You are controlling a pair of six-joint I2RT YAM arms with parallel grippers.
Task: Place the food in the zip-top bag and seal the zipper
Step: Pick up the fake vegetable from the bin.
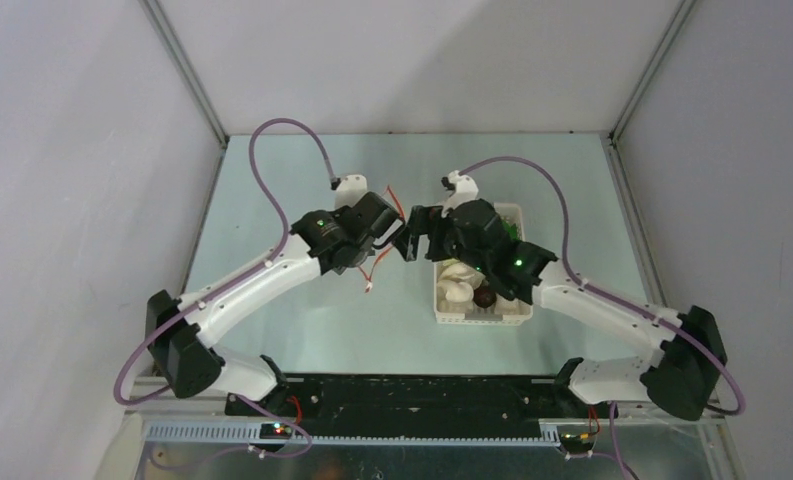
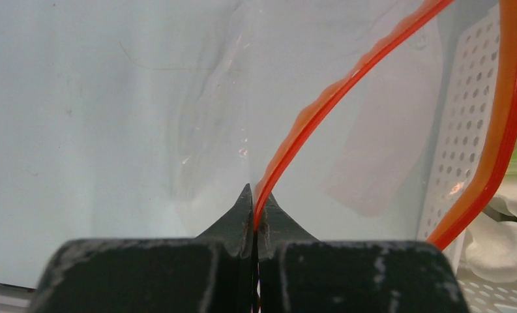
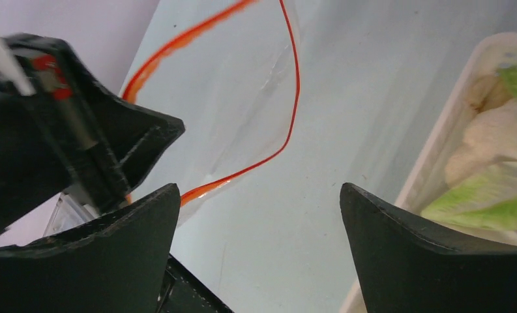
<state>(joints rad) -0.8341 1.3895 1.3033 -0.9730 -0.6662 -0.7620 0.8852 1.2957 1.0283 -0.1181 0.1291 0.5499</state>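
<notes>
Next, my right gripper grips the near end of the pale lump [image 1: 456, 294] beside the brown ball in the white basket.
The clear zip-top bag [image 2: 210, 111] hangs from my left gripper [image 2: 255, 195], which is shut on its red-orange zipper [image 2: 321, 104]. From above, the left gripper [image 1: 397, 235] sits mid-table, tip to tip with my right gripper [image 1: 419, 243], and the zipper [image 1: 377, 262] dangles below them. The bag's mouth gapes: the zipper [image 3: 288, 130] runs in a loop. My right gripper [image 3: 259, 189] is open beside that strip with nothing between its fingers. The food lies in the white basket [image 1: 517, 312]: pale lumps [image 1: 459, 290], a brown ball [image 1: 484, 297], the green-leaved bok choy [image 3: 490, 195].
The perforated basket [image 2: 464, 117] stands right of the bag, partly under my right arm. The grey enclosure walls close in the table on the left, back and right. The arm bases and a black rail run along the near edge.
</notes>
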